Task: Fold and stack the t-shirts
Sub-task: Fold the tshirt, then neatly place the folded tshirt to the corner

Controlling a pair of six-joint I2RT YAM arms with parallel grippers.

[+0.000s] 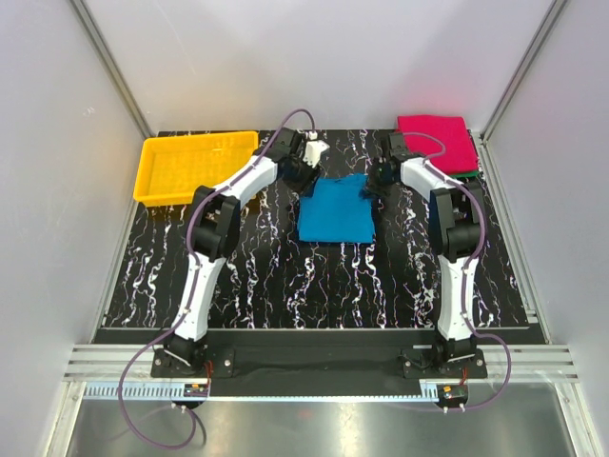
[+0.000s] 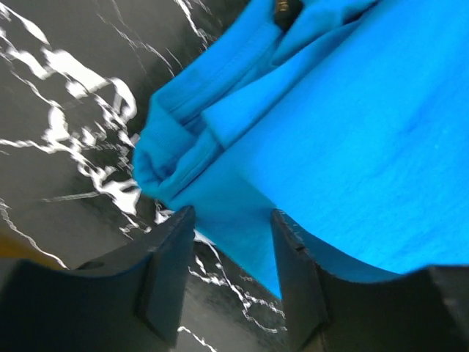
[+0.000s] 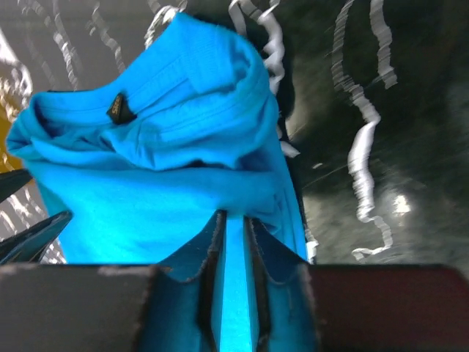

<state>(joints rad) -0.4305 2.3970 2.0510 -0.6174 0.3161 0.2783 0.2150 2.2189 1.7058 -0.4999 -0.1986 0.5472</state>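
The robot's right gripper pinches the blue t-shirt's upper cloth inside the t-shirt's side edge, so it should open and grab the t-shirt's folded side edge (image 3: 291, 209) before it carries the t-shirt to the stack.
The teal-blue t-shirt (image 1: 336, 211) lies partly folded in the middle of the table. My left gripper (image 1: 306, 179) is at its far left corner, open, with the shirt's edge (image 2: 352, 132) lying between the spread fingers (image 2: 231, 220). My right gripper (image 1: 373, 186) is at the far right corner, shut on a pinch of the blue cloth (image 3: 161, 147) between its fingertips (image 3: 234, 220). The folded magenta-pink shirt (image 1: 438, 141) lies at the far right on top of the dark green one (image 1: 466, 175), of which only an edge shows.
A yellow plastic tray (image 1: 190, 167) stands at the far left of the black marbled table (image 1: 285, 286). White walls close in the left, right and far sides.
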